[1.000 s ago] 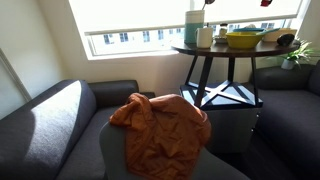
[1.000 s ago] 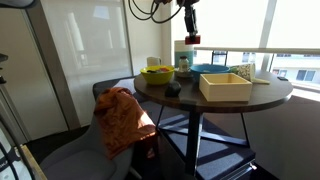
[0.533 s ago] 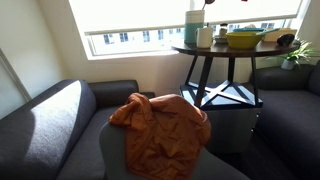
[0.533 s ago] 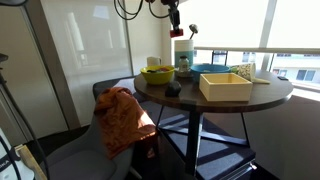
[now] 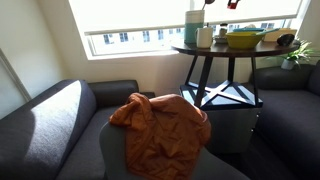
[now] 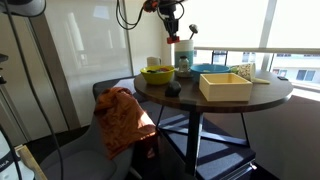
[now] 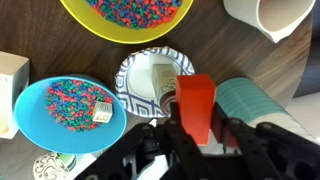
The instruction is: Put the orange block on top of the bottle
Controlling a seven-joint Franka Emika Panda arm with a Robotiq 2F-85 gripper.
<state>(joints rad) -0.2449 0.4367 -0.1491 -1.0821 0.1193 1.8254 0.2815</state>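
My gripper is going to let go of the orange block, now upright but still too high and off to one side of the bottle's top, on top of the white bottle (image 5: 224, 21) (image 7: 172, 102) that stands on the patterned paper plate.
My gripper (image 7: 197, 128) is shut on the orange block (image 7: 196, 103), which stands upright between the fingers. In an exterior view the gripper (image 6: 171, 30) hangs over the round table with the block (image 6: 172, 40) just above and beside the top of the bottle (image 6: 184, 58). In the wrist view a round teal ribbed top (image 7: 258, 108), apparently the bottle's, lies right of the block. In an exterior view the bottle (image 5: 192, 26) stands at the table's far edge, and the gripper (image 5: 232, 4) barely shows at the top edge.
On the dark round table (image 6: 215, 102) stand a yellow bowl of coloured beads (image 7: 125, 15), a blue bowl of beads (image 7: 70, 110), a patterned paper plate (image 7: 140, 75), a white cup (image 7: 285, 15) and a wooden box (image 6: 226, 86). An orange cloth (image 5: 160, 125) lies on the armchair.
The gripper with the block has moved sideways towards the bottle.
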